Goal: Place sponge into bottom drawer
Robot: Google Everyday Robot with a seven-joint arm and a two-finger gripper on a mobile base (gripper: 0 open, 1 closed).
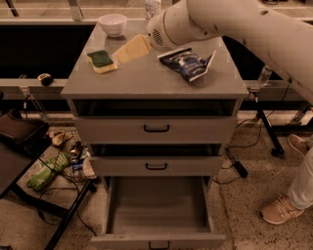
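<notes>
Next, my gripper will go to the sponge's middle (101,60) and close there, because the sponge belongs in the bottom drawer.
The sponge (101,60), dark green on top over pale yellow foam, lies on the left part of the grey cabinet top (146,78). My gripper (128,50) reaches in from the upper right, its pale yellow fingers pointing left and down, with the tips just to the right of the sponge. The bottom drawer (157,207) is pulled open at the foot of the cabinet, and its plain grey inside holds nothing.
A dark blue foil snack bag (188,63) lies on the right of the top. A white bowl (112,23) and a bottle (152,7) stand at the back. The two upper drawers (156,129) are shut. A person's leg and shoe (286,205) are at right; clutter lies on the floor at left.
</notes>
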